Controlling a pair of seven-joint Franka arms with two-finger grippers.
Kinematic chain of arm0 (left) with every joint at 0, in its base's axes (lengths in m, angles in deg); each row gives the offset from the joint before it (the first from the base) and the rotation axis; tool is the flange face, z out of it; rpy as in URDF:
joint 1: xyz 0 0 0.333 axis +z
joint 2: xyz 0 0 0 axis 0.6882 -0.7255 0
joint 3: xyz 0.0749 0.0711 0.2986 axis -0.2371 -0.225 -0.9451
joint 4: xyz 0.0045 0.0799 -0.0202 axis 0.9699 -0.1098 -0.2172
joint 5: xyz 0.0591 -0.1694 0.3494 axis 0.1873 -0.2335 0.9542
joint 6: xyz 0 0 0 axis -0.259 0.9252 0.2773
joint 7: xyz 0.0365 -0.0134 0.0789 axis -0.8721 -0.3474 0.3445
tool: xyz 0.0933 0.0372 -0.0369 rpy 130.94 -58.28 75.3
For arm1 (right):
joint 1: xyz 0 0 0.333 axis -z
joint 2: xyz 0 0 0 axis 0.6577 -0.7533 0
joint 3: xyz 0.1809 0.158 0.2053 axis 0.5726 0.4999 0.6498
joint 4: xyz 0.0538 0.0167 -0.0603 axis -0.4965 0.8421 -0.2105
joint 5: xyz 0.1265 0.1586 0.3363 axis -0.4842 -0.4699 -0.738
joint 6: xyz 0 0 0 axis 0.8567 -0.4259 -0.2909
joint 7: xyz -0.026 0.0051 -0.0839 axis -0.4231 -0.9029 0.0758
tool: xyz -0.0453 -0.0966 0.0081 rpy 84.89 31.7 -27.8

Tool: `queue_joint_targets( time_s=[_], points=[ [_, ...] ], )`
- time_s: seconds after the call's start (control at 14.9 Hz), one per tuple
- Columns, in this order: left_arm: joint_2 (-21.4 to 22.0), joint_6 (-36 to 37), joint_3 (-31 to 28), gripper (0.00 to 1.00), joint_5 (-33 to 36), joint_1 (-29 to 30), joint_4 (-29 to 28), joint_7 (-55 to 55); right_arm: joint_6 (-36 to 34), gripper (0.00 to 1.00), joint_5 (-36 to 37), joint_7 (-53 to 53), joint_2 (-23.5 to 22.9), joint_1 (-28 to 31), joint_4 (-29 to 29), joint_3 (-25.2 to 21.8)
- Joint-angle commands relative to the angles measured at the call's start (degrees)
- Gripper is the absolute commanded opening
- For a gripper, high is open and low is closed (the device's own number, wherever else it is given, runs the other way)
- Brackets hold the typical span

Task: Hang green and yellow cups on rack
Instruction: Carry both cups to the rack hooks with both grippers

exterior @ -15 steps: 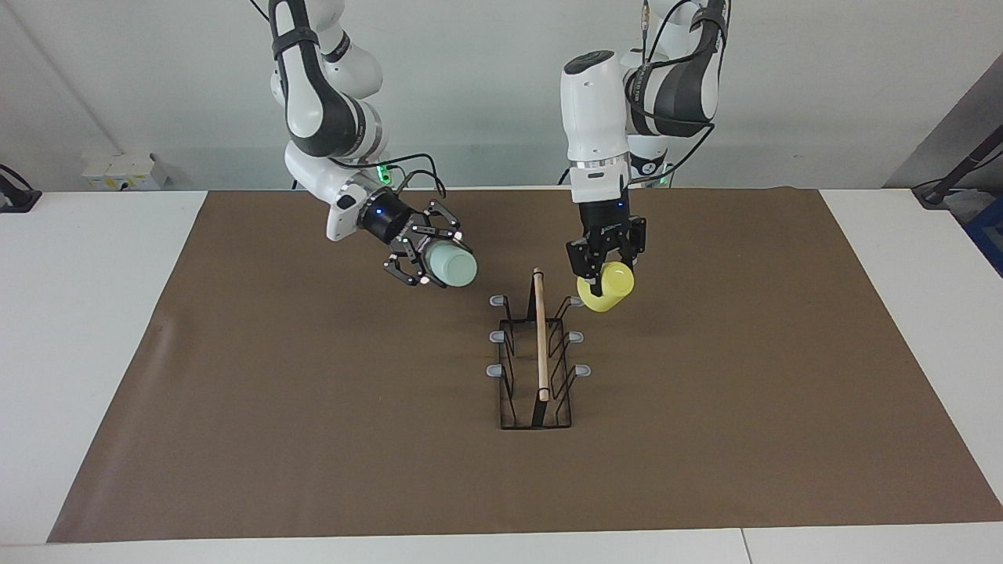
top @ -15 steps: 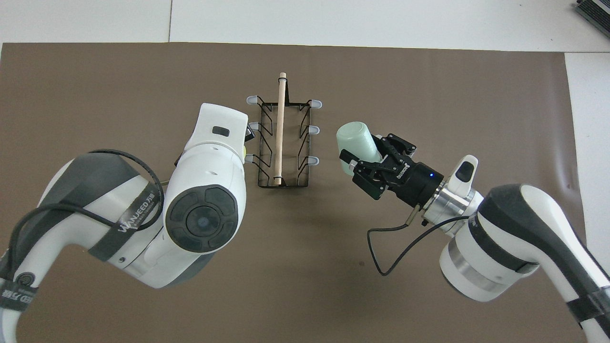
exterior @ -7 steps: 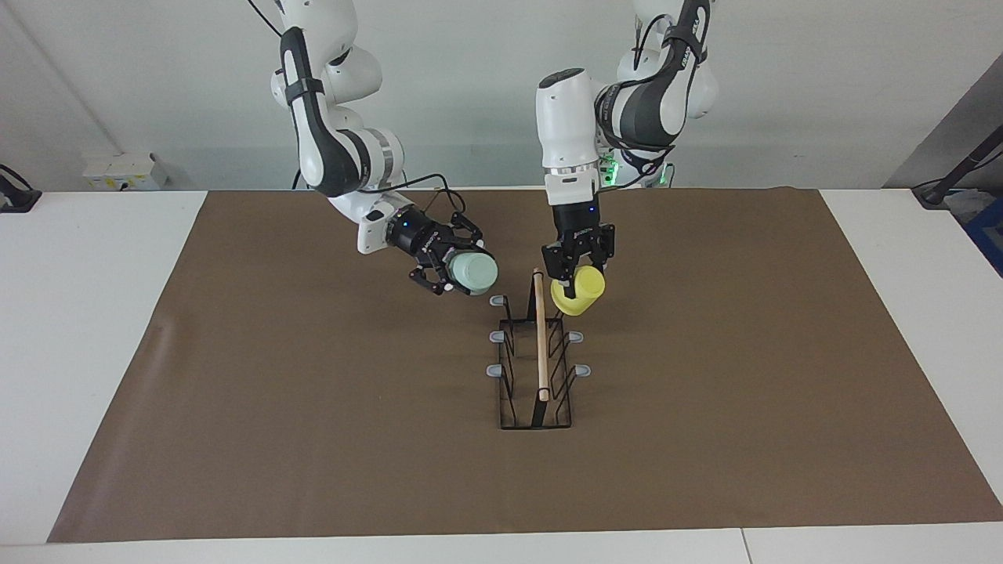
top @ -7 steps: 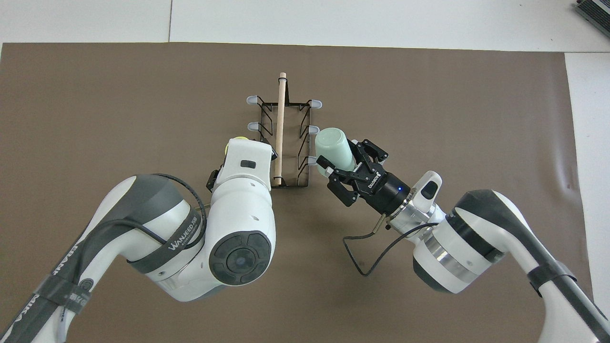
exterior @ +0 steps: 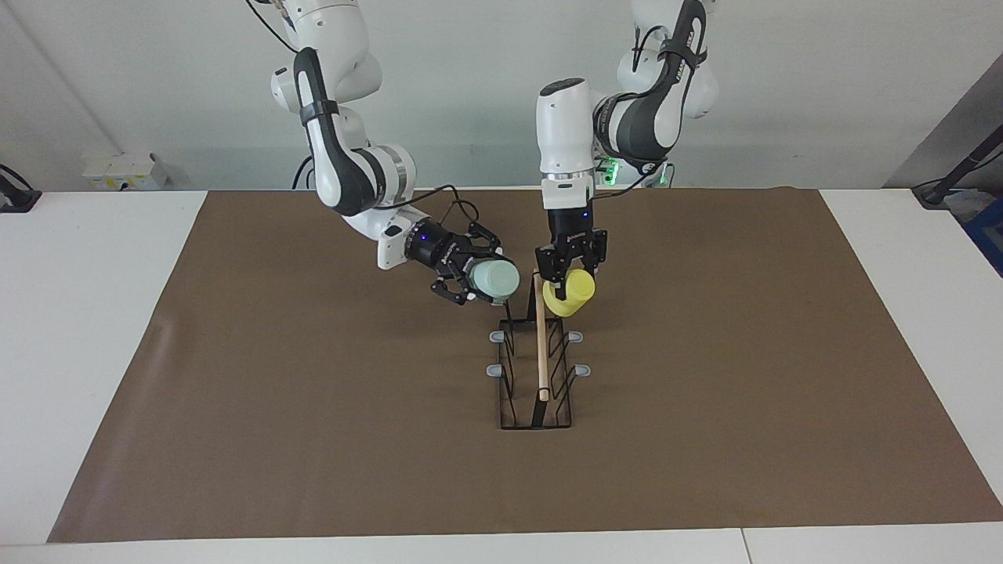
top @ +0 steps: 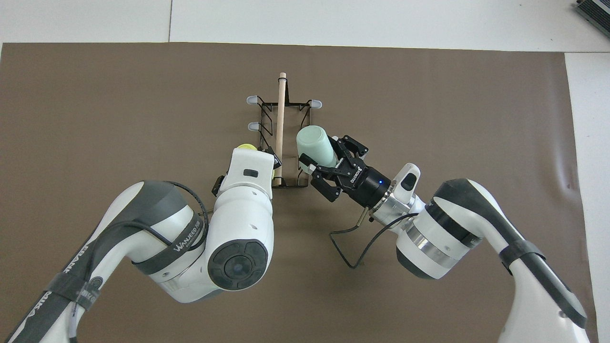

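Note:
The robot's right gripper will release the pale green cup on the rack, on the other side of the rod from the yellow cup (top: 307,166).
The black wire rack (exterior: 541,352) (top: 280,109) stands mid-table with its wooden rod pointing away from the robots. My right gripper (exterior: 479,282) (top: 326,159) is shut on the pale green cup (exterior: 498,280) (top: 313,142), which lies tilted on its side over the rack's pegs at the right arm's side. My left gripper (exterior: 570,274) points down, shut on the yellow cup (exterior: 570,292), held at the rack's end nearest the robots beside the rod. In the overhead view the left wrist hides that gripper, and only a sliver of yellow cup (top: 246,148) shows.
A brown mat (exterior: 313,431) covers most of the white table (exterior: 94,313). Grey-tipped pegs (exterior: 581,370) stick out from both sides of the rack. A cable (top: 352,247) loops from the right wrist.
Both arms have moved inward to the rack with their cups. The green cup now overlaps the rack's side, and the yellow cup has come up against the rod's end.

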Motion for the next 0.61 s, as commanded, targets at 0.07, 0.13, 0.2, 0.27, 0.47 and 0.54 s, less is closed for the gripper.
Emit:
queue_joint_targets(
  time_s=[0.07, 0.13, 0.2, 0.27, 0.47, 0.54],
  points=[
    [1.7, -1.6, -0.5, 0.87, 1.4, 0.1, -1.6, -1.9, -2.5, 0.00, -2.1, -4.1, -3.7, -0.1, -1.5, 0.2],
    [1.7, -1.5, -0.6, 1.00, 1.3, 0.1, -1.4, -2.4, -4.1, 0.00, -2.2, -4.7, -4.9, -0.1, -1.5, 0.2],
    [1.6, -1.6, -0.6, 1.00, 1.3, 0.2, -1.4, -2.4, -4.4, 0.00, -2.1, -5.1, -5.1, -0.1, -1.1, 0.1],
    [1.7, -1.7, -0.6, 1.00, 1.2, 0.3, -1.6, -2.6, -4.2, 0.00, -1.9, -5.4, -5.1, -0.1, -0.9, 0.1],
    [1.4, -1.5, -0.6, 1.00, 0.8, 1.2, -0.9, -2.6, -3.2, 0.00, -1.4, -6.4, -5.7, -0.1, -0.8, 0.1],
    [1.4, -1.3, -0.6, 1.00, 0.8, 1.3, -0.2, -2.7, -2.8, 0.00, -1.4, -7.3, -6.3, -0.1, -0.8, 0.1]
  ],
)
